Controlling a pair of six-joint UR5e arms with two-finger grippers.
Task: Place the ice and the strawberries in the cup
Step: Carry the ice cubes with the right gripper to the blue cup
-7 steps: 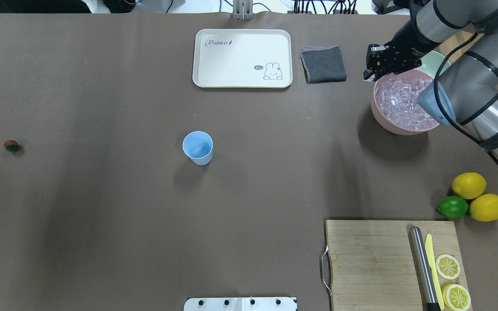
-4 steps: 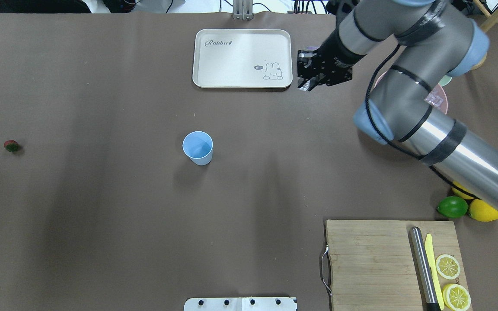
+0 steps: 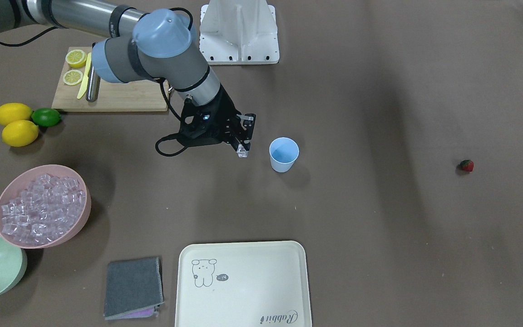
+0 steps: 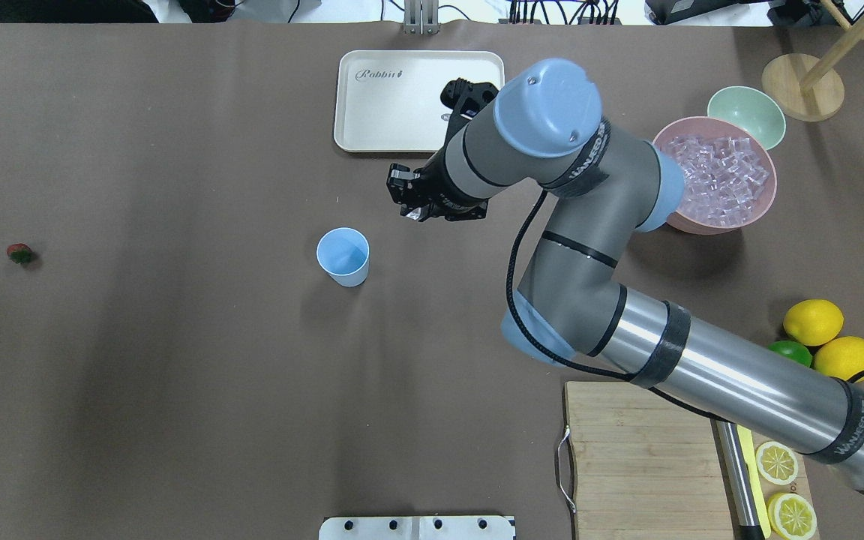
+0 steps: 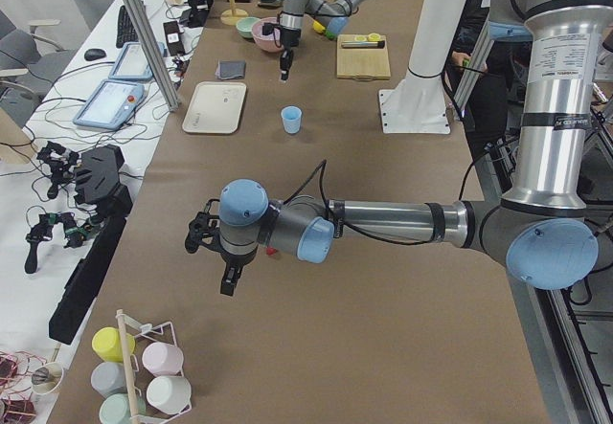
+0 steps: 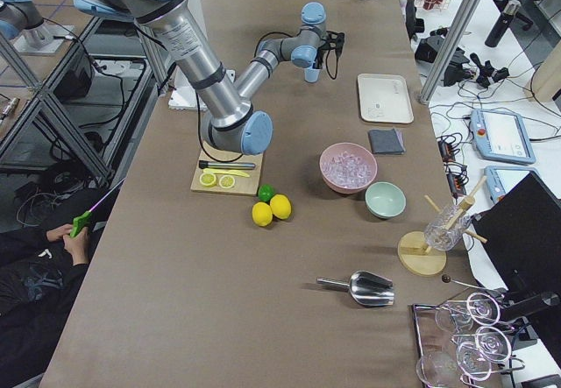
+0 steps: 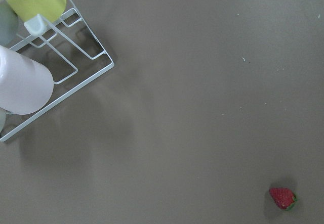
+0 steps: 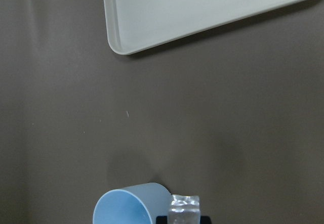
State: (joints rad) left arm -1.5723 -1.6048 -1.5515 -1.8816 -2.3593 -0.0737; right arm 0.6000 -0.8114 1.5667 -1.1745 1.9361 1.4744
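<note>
The robot's right gripper should release the ice cube so that it sits on the inside bottom of the light-blue cup (image 3: 285, 158) (image 8: 129, 210).
My right gripper (image 3: 242, 146) is shut on one clear ice cube (image 3: 242, 152), held above the table just beside the light-blue cup (image 3: 283, 154). In the right wrist view the ice cube (image 8: 183, 210) sits right next to the cup's rim (image 8: 129, 206). The cup (image 4: 343, 256) stands upright and looks empty. More ice (image 4: 724, 184) fills the pink bowl (image 4: 696, 223). The strawberry (image 4: 19, 253) lies alone at the far left, and also shows in the left wrist view (image 7: 282, 197). My left gripper (image 5: 230, 285) hangs over that end; I cannot tell whether it is open or shut.
A cream tray (image 4: 372, 105) lies behind the cup. A grey cloth (image 3: 133, 287) and a pale green bowl (image 4: 745, 116) sit near the pink bowl. Two lemons (image 4: 813, 321), a lime and a cutting board (image 4: 627, 450) with knife and lemon halves are front right. A cup rack (image 7: 55, 67) stands by the left wrist.
My right arm has swung from the pink bowl leftward past the tray's front edge to just beside the cup, carrying the ice cube. The cup and strawberry have not moved.
</note>
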